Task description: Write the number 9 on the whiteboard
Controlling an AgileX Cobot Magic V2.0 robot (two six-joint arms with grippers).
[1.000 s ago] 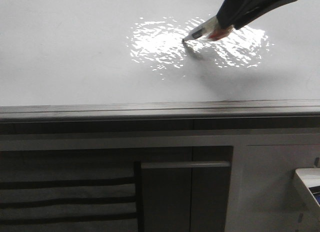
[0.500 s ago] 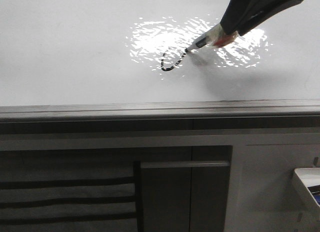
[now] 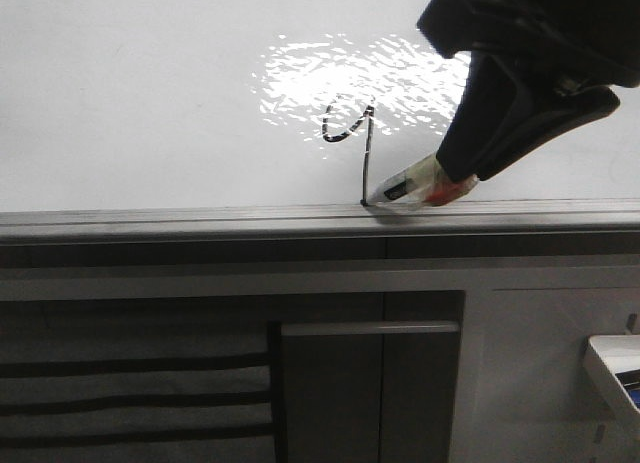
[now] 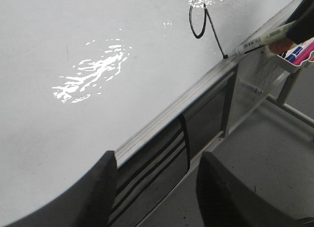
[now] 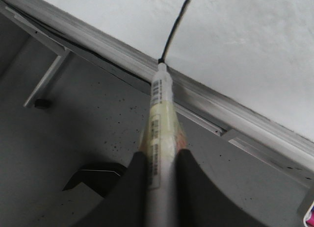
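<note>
The white marker will stay held at its other end by my right gripper while my left gripper closes on the writing end (image 3: 397,191) (image 4: 250,45), just behind the marker's tip.
The whiteboard (image 3: 150,103) fills the upper front view, pale and glossy with a glare patch. On it is the number 9 (image 3: 352,128): a small open loop with a long straight tail running down to the grey edge rail (image 3: 200,221). My right gripper (image 3: 452,179) is shut on a white marker (image 3: 400,191); its tip touches the board at the tail's lower end by the rail. In the right wrist view the marker (image 5: 161,124) sits between the fingers. The 9 (image 4: 200,22) and the marker (image 4: 257,39) show in the left wrist view. My left gripper (image 4: 156,185) is open and empty, near the rail.
Below the rail are dark grey cabinet panels (image 3: 330,383) with a horizontal handle (image 3: 370,328) and black slots (image 3: 130,398). A white tray (image 3: 618,373) with coloured pens stands at the lower right; it also shows in the left wrist view (image 4: 294,58).
The right gripper moved down toward the rail with the marker, drawing the long straight tail below the loop. One second ago the board showed no loop.
</note>
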